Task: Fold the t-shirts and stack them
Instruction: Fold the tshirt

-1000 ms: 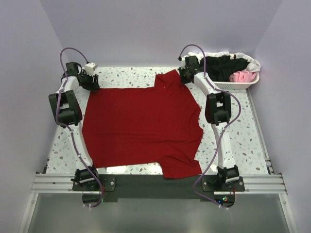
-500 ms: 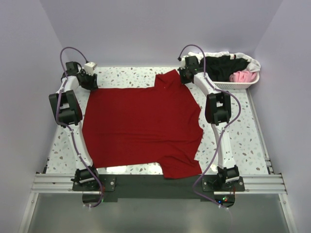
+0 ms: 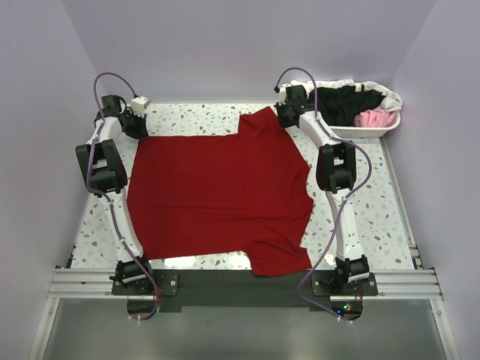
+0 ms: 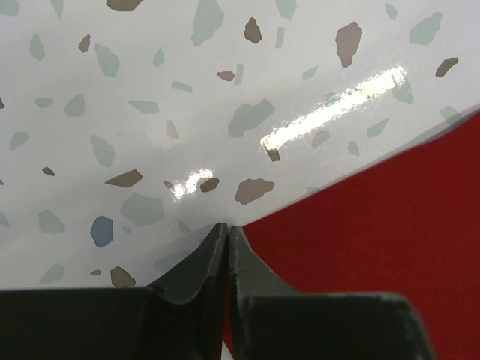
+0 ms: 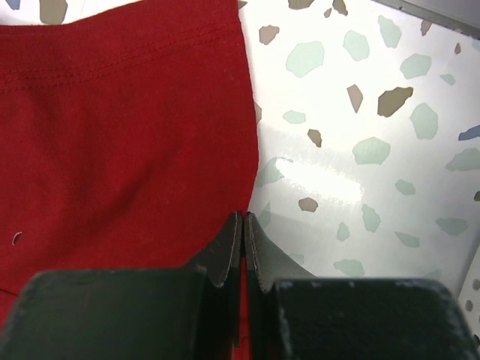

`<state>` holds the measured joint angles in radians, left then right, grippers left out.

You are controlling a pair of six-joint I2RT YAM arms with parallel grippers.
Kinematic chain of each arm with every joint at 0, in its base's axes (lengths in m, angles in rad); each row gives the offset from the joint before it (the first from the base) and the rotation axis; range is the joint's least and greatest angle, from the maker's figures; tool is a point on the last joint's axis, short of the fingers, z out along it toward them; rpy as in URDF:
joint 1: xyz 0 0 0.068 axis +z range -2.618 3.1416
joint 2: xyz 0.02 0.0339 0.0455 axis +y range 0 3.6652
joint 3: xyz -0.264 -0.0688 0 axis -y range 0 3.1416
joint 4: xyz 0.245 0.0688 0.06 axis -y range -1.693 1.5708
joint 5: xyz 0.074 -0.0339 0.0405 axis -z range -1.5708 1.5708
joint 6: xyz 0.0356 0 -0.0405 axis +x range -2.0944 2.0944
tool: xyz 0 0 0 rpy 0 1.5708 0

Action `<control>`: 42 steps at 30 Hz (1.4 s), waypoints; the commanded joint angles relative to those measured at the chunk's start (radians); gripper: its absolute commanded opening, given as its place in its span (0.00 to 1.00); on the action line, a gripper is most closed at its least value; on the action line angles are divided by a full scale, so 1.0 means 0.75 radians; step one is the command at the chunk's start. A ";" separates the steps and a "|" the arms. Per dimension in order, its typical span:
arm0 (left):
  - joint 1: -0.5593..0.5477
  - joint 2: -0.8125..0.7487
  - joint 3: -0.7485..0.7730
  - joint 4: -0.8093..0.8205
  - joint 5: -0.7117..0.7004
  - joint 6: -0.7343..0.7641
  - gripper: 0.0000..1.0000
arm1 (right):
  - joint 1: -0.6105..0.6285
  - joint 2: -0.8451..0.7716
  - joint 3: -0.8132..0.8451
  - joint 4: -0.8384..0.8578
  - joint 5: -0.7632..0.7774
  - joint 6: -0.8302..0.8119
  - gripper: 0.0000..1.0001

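Observation:
Next, my left gripper opens and takes more of the cloth there (image 4: 262,241) before I lift and fold, since it pinches just the tip of the red t-shirt's corner.
A large dark red t-shirt (image 3: 217,191) lies spread flat on the speckled table (image 3: 375,202). My left gripper (image 3: 141,129) is at its far left corner. In the left wrist view the left gripper (image 4: 227,227) has its fingers together on the edge of the red t-shirt (image 4: 390,225), with red cloth showing between them. My right gripper (image 3: 283,118) is at the far right sleeve. In the right wrist view the right gripper (image 5: 244,215) is shut on the plain side edge of the red t-shirt's sleeve, below the hem, a strip of red between its fingers.
A white slotted basket (image 3: 382,129) stands at the back right of the table, holding a black t-shirt (image 3: 341,105), a pink one (image 3: 375,118) and a white one (image 3: 337,84). Purple walls close in the table on three sides.
The left gripper has closed onto the shirt's far left corner. The right arm and the shirt have stayed where they were.

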<state>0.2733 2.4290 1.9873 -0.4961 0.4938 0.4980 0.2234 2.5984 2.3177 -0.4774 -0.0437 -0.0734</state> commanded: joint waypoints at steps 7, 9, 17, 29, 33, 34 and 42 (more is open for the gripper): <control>0.002 -0.013 0.026 0.031 0.045 -0.024 0.00 | -0.007 -0.022 0.086 0.094 0.017 -0.051 0.00; 0.002 -0.046 -0.007 0.084 0.055 -0.040 0.00 | -0.007 -0.037 0.090 0.107 0.017 -0.066 0.00; 0.020 -0.173 -0.075 0.244 0.098 -0.087 0.00 | -0.014 -0.116 0.103 0.150 0.003 -0.090 0.00; 0.024 -0.109 -0.046 0.146 0.031 -0.067 0.38 | -0.014 -0.114 0.060 0.148 -0.015 -0.111 0.00; 0.024 -0.091 -0.042 0.164 -0.038 -0.077 0.44 | -0.011 -0.108 0.062 0.150 -0.015 -0.113 0.00; 0.024 -0.079 -0.038 0.164 -0.051 -0.083 0.44 | -0.011 -0.104 0.064 0.148 -0.015 -0.115 0.00; 0.018 0.013 0.048 0.107 -0.110 -0.081 0.45 | -0.011 -0.094 0.064 0.150 -0.011 -0.119 0.00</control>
<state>0.2810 2.4111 1.9762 -0.4057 0.4328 0.4511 0.2214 2.5977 2.3413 -0.4236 -0.0460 -0.1482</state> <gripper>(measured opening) 0.443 0.014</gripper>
